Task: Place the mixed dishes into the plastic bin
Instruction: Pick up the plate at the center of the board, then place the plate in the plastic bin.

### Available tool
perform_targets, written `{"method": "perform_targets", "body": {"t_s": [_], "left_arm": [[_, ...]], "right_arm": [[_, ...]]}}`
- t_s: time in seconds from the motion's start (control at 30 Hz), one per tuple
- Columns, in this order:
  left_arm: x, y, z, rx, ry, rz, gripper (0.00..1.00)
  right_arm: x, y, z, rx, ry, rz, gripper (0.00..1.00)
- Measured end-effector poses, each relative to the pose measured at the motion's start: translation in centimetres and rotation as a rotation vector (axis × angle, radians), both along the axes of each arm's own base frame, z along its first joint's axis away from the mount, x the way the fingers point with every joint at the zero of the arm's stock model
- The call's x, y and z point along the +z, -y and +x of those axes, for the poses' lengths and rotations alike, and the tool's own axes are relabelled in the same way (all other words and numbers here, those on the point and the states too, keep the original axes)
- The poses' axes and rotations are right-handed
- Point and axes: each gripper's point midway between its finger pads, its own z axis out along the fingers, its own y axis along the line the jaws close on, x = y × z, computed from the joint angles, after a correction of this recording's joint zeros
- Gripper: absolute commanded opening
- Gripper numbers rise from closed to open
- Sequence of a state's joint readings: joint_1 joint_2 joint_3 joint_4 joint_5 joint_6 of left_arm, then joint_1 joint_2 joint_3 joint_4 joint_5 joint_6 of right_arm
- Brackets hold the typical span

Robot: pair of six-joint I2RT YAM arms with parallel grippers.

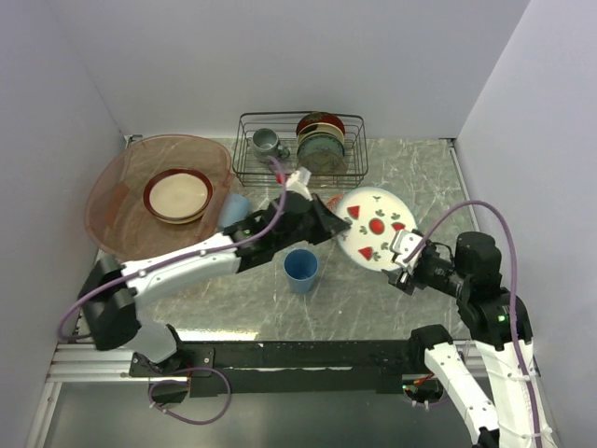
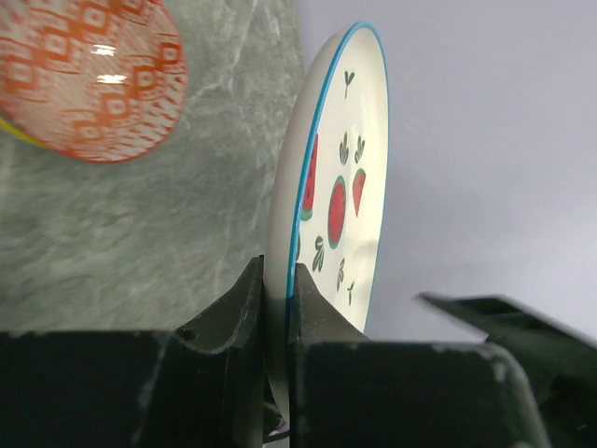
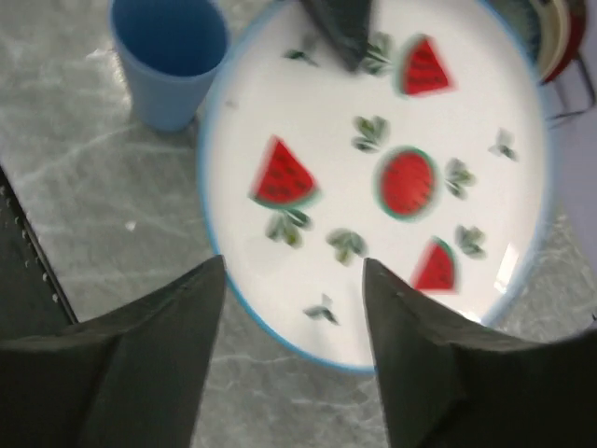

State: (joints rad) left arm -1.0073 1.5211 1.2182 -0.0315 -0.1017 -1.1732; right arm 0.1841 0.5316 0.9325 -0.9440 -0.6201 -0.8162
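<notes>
I need to use my left gripper to let go of the white plate on top of the dark red plate (image 1: 173,200) in the pink bin.
The white plate (image 1: 371,227) with red fruit marks and a blue rim is held off the table at a tilt. My left gripper (image 1: 334,222) is shut on its left rim; in the left wrist view the plate (image 2: 336,187) stands edge-on between the jaws of that gripper (image 2: 277,277). My right gripper (image 1: 404,258) is open at the plate's near right edge. In the right wrist view the gripper (image 3: 294,264) frames the plate (image 3: 373,177). A blue cup (image 1: 300,271) stands on the table. The pink bin (image 1: 117,201) holds a cream plate with a dark red rim (image 1: 177,194).
A second light-blue cup (image 1: 233,210) lies on its side beside the bin, partly behind my left arm. A red-patterned bowl (image 2: 93,75) sits in a yellow bowl below my left wrist. The black wire rack (image 1: 250,161) with a grey mug (image 1: 266,142) and upright plates stands at the back.
</notes>
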Motion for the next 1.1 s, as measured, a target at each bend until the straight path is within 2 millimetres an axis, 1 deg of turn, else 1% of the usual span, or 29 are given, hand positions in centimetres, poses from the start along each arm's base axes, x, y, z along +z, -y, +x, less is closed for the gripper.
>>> {"method": "perform_targets", "body": {"t_s": [0.03,0.13,0.23,0.33,0.37,0.53,0.63,0.7,0.8,0.93,1.1], "left_arm": [[0.1,-0.9,-0.1,-0.001,0.013,0.003,0.01],[0.0,-3.8,-0.3,0.002,0.045,0.022,0.01],[-0.2,-7.0,-0.4,0.016,0.081,0.037,0.01],[0.0,-10.6,-0.4,0.051,0.115,0.055,0.01],[0.2,-11.7,-0.2,0.067,0.128,0.060,0.01],[2.0,-18.2,0.9,0.190,0.196,0.081,0.01],[3.5,-22.2,1.3,0.279,0.247,0.099,0.01],[4.2,-24.1,1.4,0.328,0.275,0.110,0.01],[4.5,-26.2,1.6,0.373,0.289,0.143,0.01],[4.2,-28.7,2.3,0.431,0.278,0.203,0.01],[4.0,-31.9,3.2,0.508,0.263,0.259,0.01]], "right_arm": [[0.8,0.0,0.2,-0.007,0.018,0.012,0.81],[2.7,-0.3,0.5,-0.013,0.052,0.050,0.86],[4.2,-0.9,0.5,-0.009,0.060,0.100,0.88],[5.2,-1.4,0.6,-0.005,0.048,0.150,0.89],[5.4,-1.5,0.7,-0.006,0.044,0.163,0.90],[6.0,-2.2,1.7,-0.025,0.013,0.233,0.93],[5.4,-2.5,2.6,-0.040,-0.010,0.273,0.95],[4.3,-2.5,3.3,-0.061,-0.037,0.293,0.96],[2.7,-2.0,4.5,-0.111,-0.081,0.316,0.98],[1.0,-0.9,6.2,-0.186,-0.130,0.364,0.99],[-0.7,1.7,8.5,-0.298,-0.173,0.455,1.00]]}}
